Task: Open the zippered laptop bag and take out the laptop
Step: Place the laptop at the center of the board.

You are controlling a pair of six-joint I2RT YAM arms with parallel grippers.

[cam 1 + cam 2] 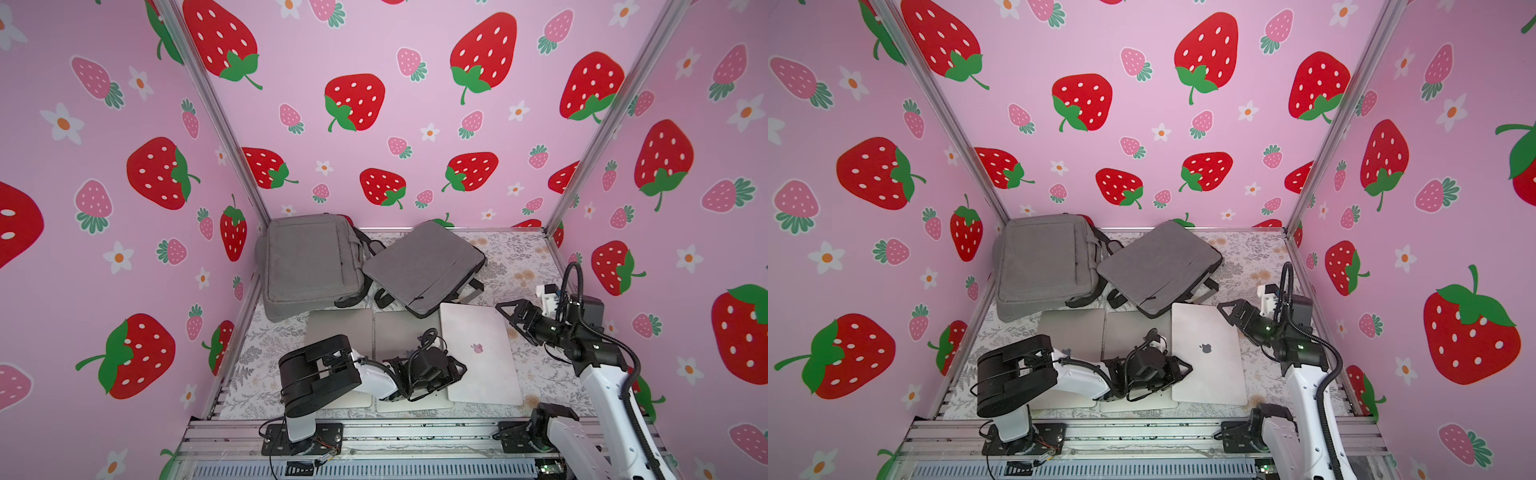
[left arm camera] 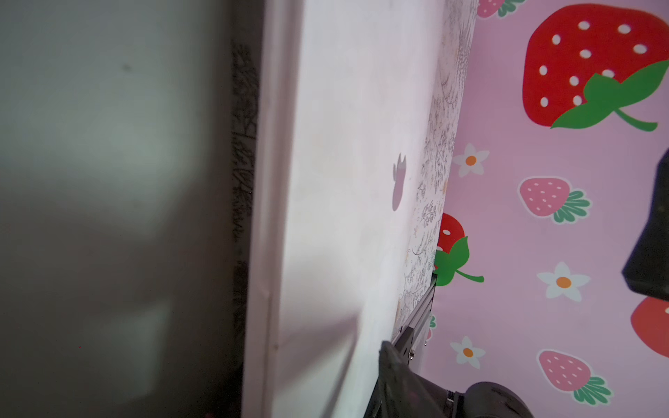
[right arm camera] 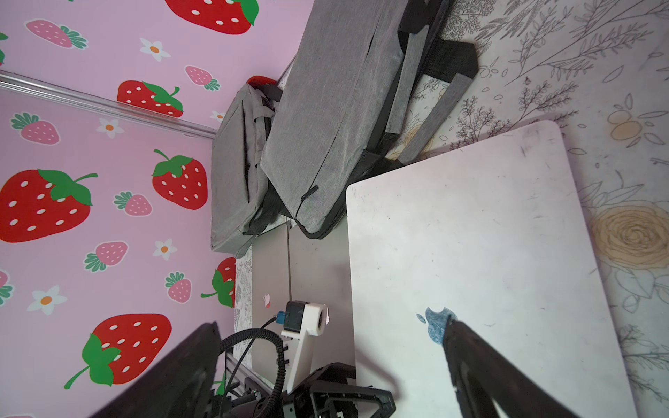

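Note:
Next, my left gripper pushes the white laptop's side edge [image 2: 266, 313] with open fingers and moves that laptop clear, because its near corner crowds the middle grey laptop.
Two grey zippered laptop bags lie at the back: a lighter one [image 1: 311, 266] [image 3: 235, 173] on the left and a darker one [image 1: 424, 266] [image 1: 1158, 266] [image 3: 336, 126] beside it. A white laptop [image 1: 478, 353] [image 1: 1208, 353] [image 2: 344, 181] [image 3: 488, 253] with a logo lies flat on the table, lid closed. My left gripper [image 1: 455, 370] [image 1: 1183, 370] hovers low at that laptop's left front edge, open and holding nothing. One of its fingers [image 2: 394, 369] casts a shadow on the lid. My right gripper [image 1: 505, 318] [image 3: 331, 322] stands wide open above the laptop's far right corner.
Two grey laptops [image 1: 345, 328] [image 1: 405, 332] lie side by side left of the white one, partly under my left arm. The darker bag's front corner rests on the middle laptop's far edge. Strawberry-print walls close in three sides. An aluminium rail [image 1: 395, 432] runs along the front.

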